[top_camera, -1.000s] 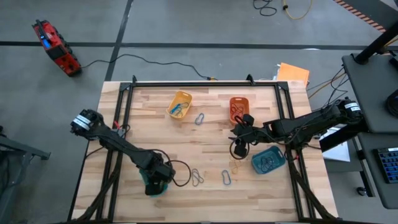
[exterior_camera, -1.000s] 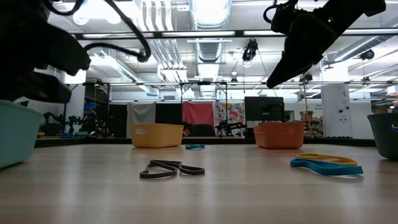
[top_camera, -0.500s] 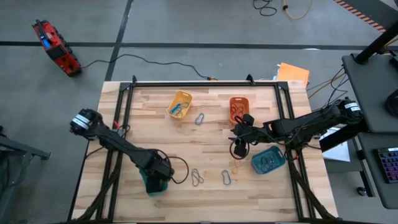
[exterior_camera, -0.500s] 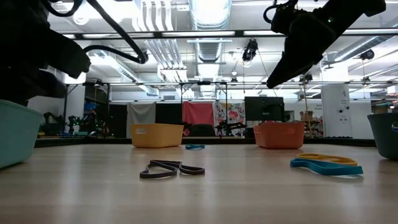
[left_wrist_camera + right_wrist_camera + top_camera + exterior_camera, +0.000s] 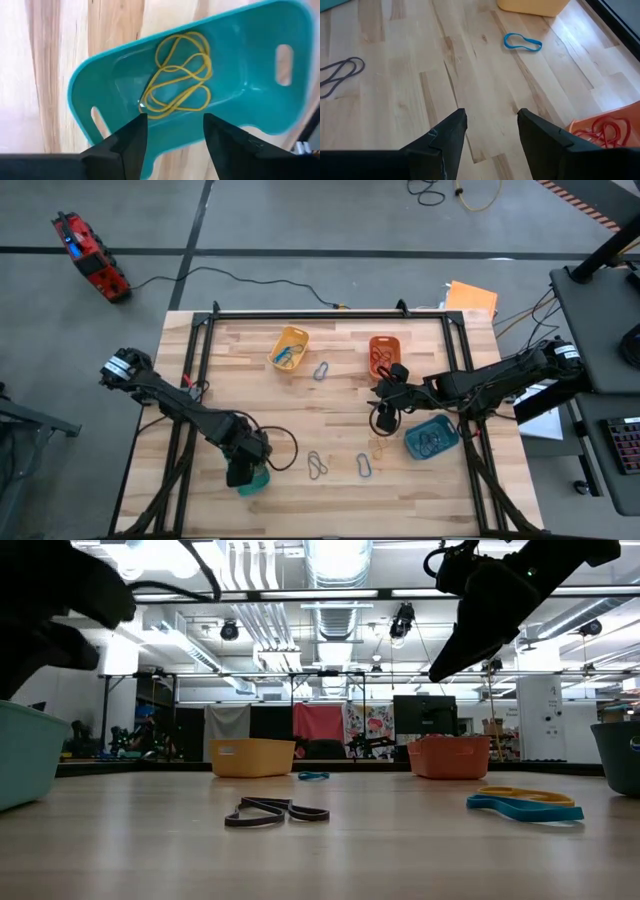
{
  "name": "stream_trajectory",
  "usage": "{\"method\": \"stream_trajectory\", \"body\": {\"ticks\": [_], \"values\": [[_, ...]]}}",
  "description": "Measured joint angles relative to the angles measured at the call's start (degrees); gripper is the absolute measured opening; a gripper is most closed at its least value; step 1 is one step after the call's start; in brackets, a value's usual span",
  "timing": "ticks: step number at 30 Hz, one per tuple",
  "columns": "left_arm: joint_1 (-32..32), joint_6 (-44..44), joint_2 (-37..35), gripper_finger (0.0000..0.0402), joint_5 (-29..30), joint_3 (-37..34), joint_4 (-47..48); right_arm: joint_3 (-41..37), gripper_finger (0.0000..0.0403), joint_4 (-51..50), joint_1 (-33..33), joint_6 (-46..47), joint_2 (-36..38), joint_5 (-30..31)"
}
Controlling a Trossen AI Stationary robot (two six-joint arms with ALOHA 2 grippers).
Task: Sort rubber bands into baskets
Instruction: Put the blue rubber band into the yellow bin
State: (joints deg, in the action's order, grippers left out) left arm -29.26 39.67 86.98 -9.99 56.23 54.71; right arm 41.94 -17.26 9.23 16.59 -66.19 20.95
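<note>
The near end of the blue rubber band [image 5: 318, 377] [image 5: 506, 41] between the yellow basket and the orange basket is the next place my right gripper needs to go to and close.
My left gripper [image 5: 172, 132] hangs open over the teal-green basket [image 5: 235, 65] at the table's near left [image 5: 256, 482]. Several yellow rubber bands [image 5: 177, 75] lie in a tangle on that basket's floor, clear of the fingers. My right gripper [image 5: 490, 132] stands open above bare wood right of the table's middle [image 5: 384, 408], with nothing between its fingers. On the table lie a blue band [image 5: 522, 42], a grey band [image 5: 316, 465], another blue band [image 5: 365, 466] and a yellow band [image 5: 378, 448]. The orange basket [image 5: 602, 130] holds red bands.
The yellow basket [image 5: 289, 347] and the orange basket [image 5: 383, 355] stand toward the far edge. The darker blue-teal basket [image 5: 431, 438] stands just right of my right gripper. A black cable [image 5: 285, 448] loops beside my left gripper. Bare wood lies between the baskets.
My left gripper has gone up and a little toward the table's left edge, so more of the teal-green basket shows beneath it. My right arm has kept still.
</note>
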Motion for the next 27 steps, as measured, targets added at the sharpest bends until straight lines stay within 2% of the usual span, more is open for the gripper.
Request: {"method": "stream_trajectory", "body": {"ticks": [2,5,12,14,19,27], "values": [[0.00,-0.15,-1.40,0.0173,0.69,0.08,-0.03,0.00,0.0173,0.00,0.00,0.39,0.00,-0.02],[-0.04,-2.68,-3.39,0.0168,6.23,1.45,-0.28,0.00,0.0171,0.23,0.02,2.31,0.00,-0.06],[0.01,-18.19,-5.81,0.0162,32.60,5.69,-4.78,1.10,0.0169,3.13,-0.13,3.76,0.00,-0.11],[0.27,-23.27,-6.09,0.0161,36.99,6.05,-7.69,2.03,0.0166,3.42,-0.16,3.19,0.00,0.04],[2.02,-33.55,-7.74,0.0161,37.89,5.02,-16.45,4.29,0.0155,3.47,-1.40,1.53,-0.56,0.08],[2.69,-38.87,-13.07,0.0161,37.85,0.01,-26.40,8.41,0.0154,3.23,-4.01,-4.81,-5.85,0.05]]}}
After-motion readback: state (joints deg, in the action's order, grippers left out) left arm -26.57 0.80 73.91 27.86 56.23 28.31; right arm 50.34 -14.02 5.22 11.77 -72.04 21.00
